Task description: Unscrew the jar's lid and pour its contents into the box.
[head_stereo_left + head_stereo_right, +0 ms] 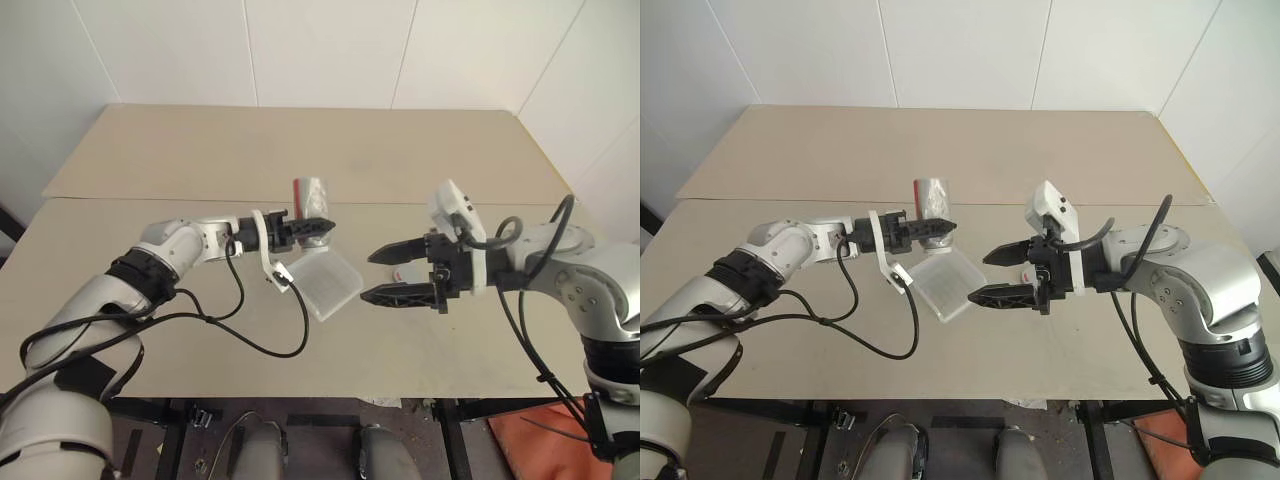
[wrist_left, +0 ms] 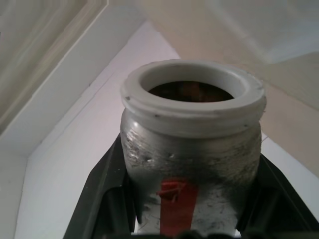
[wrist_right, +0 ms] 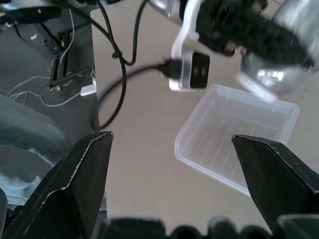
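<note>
My left gripper is going to release the jar on the table (image 1: 257, 268) next to the clear box, away from my right gripper. The jar is now tilted above the box.
My left gripper (image 1: 320, 227) is shut on the jar (image 1: 311, 191), a silvery cylinder with a red-and-white label, and holds it off the table. The jar (image 2: 192, 164) has no lid on; its white-rimmed mouth is open and brown contents (image 2: 189, 90) show inside. In the right wrist view the jar (image 3: 281, 57) is tilted above the far corner of the box (image 3: 239, 144). The clear box (image 1: 328, 282) lies on the table between both grippers. My right gripper (image 1: 367, 277) is open and empty, pointing at the box. A small whitish piece with a red mark, apparently the lid (image 1: 401, 272), lies behind its fingers.
The tan table (image 1: 200, 330) is made of two boards with a seam across, and a white wall stands behind it. A black cable (image 1: 262, 345) loops from my left wrist over the table. An orange thing (image 1: 540, 440) lies on the floor at the lower right.
</note>
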{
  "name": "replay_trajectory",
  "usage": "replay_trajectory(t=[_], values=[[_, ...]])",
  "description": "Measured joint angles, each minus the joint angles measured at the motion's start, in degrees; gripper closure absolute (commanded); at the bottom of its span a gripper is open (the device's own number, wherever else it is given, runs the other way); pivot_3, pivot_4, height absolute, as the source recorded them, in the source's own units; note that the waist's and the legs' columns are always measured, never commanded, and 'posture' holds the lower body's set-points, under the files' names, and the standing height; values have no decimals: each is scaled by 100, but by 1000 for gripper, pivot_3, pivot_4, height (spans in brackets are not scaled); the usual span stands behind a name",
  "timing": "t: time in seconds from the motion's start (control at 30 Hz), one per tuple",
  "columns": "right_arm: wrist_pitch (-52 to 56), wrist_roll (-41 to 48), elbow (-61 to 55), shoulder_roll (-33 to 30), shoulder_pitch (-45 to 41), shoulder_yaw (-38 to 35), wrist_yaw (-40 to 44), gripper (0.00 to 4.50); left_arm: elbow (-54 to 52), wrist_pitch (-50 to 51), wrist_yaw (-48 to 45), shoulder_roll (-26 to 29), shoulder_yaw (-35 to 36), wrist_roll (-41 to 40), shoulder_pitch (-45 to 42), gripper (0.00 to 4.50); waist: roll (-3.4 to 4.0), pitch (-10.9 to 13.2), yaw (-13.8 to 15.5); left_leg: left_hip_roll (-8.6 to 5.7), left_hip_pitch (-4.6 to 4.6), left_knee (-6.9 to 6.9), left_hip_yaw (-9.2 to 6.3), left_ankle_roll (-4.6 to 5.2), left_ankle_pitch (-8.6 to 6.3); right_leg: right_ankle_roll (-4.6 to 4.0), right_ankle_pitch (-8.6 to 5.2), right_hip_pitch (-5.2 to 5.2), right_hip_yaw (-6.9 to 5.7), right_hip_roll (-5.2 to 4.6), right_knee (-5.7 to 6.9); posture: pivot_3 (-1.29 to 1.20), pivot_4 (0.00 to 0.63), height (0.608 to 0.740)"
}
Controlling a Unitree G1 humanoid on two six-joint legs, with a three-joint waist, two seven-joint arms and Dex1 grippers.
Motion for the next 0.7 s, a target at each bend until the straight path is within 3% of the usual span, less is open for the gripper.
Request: replay_trajectory(t=[0.23, 0.4, 0.53, 0.7], values=[[-5, 89, -83, 52, 23, -79, -85, 58, 158, 208, 73, -123, -77, 19, -81, 2513, 0, 0, 6, -1, -1, 2, -1, 0, 0, 0, 0, 1, -2, -2, 1, 0, 150, 740], [-43, 136, -129, 51, 64, -89, -82, 58, 124, 48, -74, -115, 43, -571, -40, 2513, 0, 0, 5, 0, -1, 3, -2, 0, 0, 0, 0, 2, -2, -2, 3, 0, 150, 740], [-199, 128, -182, 52, 114, -120, -97, 58, 125, -324, -741, -117, 617, -1869, 207, 2513, 0, 0, -9, 1, 2, 3, -1, 0, 0, -1, 1, 1, 0, -3, 5, 0, 150, 740], [-487, 6, -203, 44, 235, -131, -110, 58, -144, -279, -3006, -282, 2132, -5187, 1047, 2513, 2, -1, -23, 4, 5, 6, 0, 0, 0, -3, 2, 5, 0, -3, 6, 0, 150, 740]])
